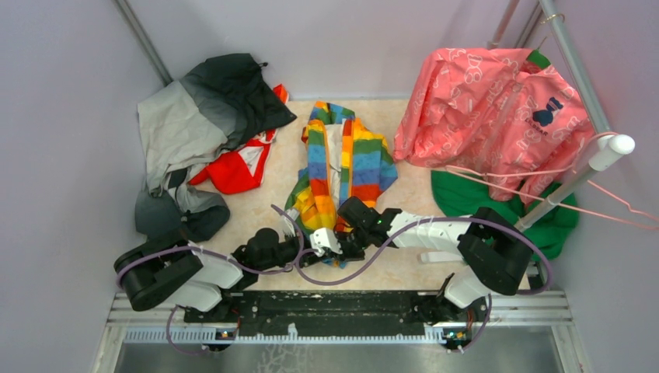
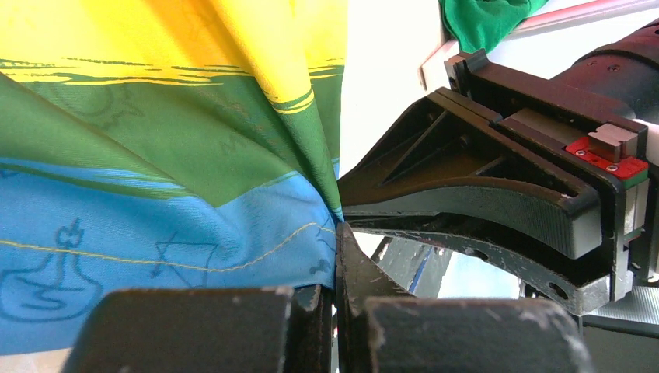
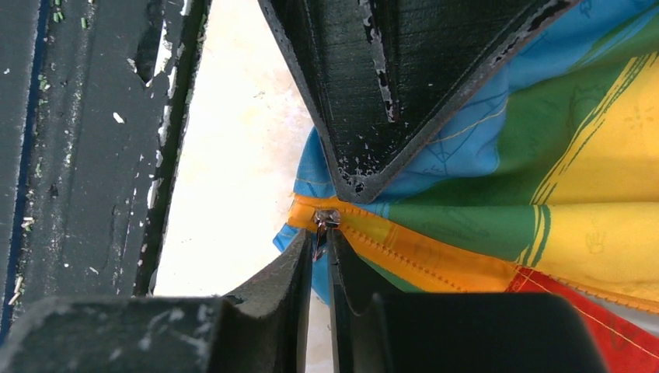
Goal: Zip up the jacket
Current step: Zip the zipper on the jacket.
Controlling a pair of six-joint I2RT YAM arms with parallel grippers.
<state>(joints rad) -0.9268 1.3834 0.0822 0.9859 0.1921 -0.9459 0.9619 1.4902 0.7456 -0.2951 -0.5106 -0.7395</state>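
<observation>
My left gripper is crowding the zipper pull. It should open, back away and grab the hem's bottom corner (image 3: 308, 183) before my right gripper pulls up.
The rainbow-striped jacket (image 1: 342, 159) lies open in the middle of the table, its bottom hem toward the arms. My left gripper (image 2: 336, 233) is shut on the blue hem fabric (image 2: 194, 241) beside the zipper's foot. My right gripper (image 3: 320, 237) meets it from the other side. Its jaws are closed on the small metal zipper pull (image 3: 326, 219), at the low end of the orange zipper tape (image 3: 435, 256). In the top view both grippers, left (image 1: 315, 239) and right (image 1: 343, 231), crowd together at the hem. A left finger (image 3: 373, 101) fills the top of the right wrist view.
A grey-and-black jacket (image 1: 202, 116) over a red garment (image 1: 233, 167) lies at the back left. A pink patterned garment (image 1: 489, 116) hangs at the back right over a green cloth (image 1: 497, 203). A white rack pole (image 1: 591, 167) and pink hanger wire (image 1: 544, 198) cross the right side.
</observation>
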